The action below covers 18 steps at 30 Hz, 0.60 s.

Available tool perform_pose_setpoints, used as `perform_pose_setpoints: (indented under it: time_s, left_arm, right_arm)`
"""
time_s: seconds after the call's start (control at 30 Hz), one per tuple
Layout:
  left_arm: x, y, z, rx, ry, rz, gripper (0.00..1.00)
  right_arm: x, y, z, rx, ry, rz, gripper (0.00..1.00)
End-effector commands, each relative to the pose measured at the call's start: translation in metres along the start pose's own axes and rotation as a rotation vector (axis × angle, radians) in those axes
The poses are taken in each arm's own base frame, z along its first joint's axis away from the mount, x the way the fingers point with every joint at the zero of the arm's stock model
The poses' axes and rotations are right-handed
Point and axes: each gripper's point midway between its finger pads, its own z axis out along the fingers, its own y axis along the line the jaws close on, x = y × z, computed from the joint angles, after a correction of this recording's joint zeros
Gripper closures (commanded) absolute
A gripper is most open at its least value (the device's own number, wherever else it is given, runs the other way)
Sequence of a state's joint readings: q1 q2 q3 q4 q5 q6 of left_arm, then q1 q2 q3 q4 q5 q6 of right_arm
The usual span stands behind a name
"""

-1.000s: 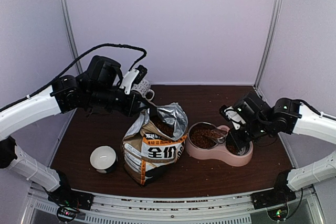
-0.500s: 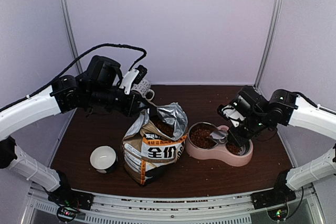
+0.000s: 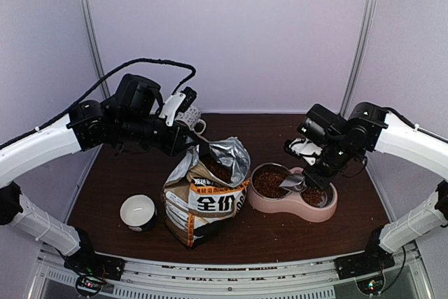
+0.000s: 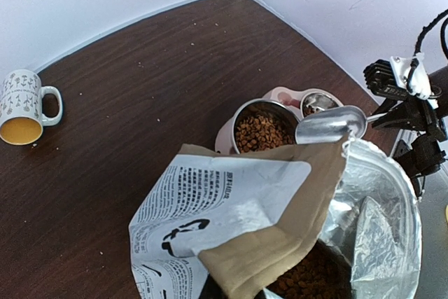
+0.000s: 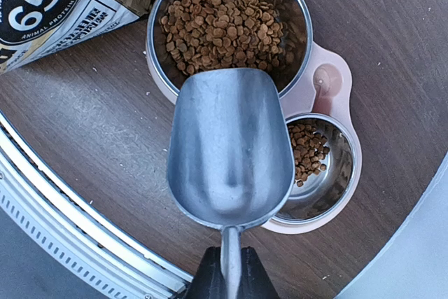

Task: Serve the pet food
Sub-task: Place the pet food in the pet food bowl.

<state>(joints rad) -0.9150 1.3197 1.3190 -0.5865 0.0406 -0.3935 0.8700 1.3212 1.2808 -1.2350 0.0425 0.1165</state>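
The metal scoop will go down from my right gripper on the dark wood (image 3: pixel 278 230) (image 5: pixel 159 152) between the pink double bowl and the front rail.
The pet food (image 5: pixel 224 22) fills the large steel cup of the pink double bowl (image 5: pixel 329 82). A few pellets (image 5: pixel 306 148) lie in the small cup. More pet food (image 4: pixel 315 278) shows inside the open bag (image 3: pixel 203 204). My right gripper (image 5: pixel 224 274) is shut on the handle of an empty metal scoop (image 5: pixel 229 145), which hangs over the bowl (image 3: pixel 280 206) between the two cups. My left gripper (image 3: pixel 194 143) is shut on the bag's top edge and holds the mouth open. In the left wrist view the bag flap (image 4: pixel 224 194) hides its fingers.
A patterned mug (image 3: pixel 190 118) lies on its side at the back, behind the bag. A small white cup (image 3: pixel 138 211) sits on the table left of the bag. Loose crumbs dot the dark wood. The metal front rail (image 5: pixel 56 201) runs close to the bowl.
My right arm has risen and swung back and left, lifting the scoop a little above the bowl. The left arm and the bag have not moved.
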Motion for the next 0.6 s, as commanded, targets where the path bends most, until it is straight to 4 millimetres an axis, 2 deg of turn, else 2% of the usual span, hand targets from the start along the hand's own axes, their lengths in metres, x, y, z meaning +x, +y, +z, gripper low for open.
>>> perform_pose_setpoints:
  time_s: [0.0,0.37,0.57]
  left_arm:
    - [-0.085,-0.011,-0.048,0.042,-0.34,0.03,1.0]
    - [-0.086,-0.012,-0.05,0.046,-0.342,0.041,1.0]
    - [-0.087,-0.011,-0.055,0.038,-0.348,0.039,1.0]
  right_arm:
    - [0.0,-0.01,-0.01,0.047,0.028,-0.042,1.0]
    - [-0.007,-0.013,-0.016,0.062,0.018,-0.1,1.0]
    - [-0.02,-0.012,-0.032,0.056,-0.123,-0.101,1.0]
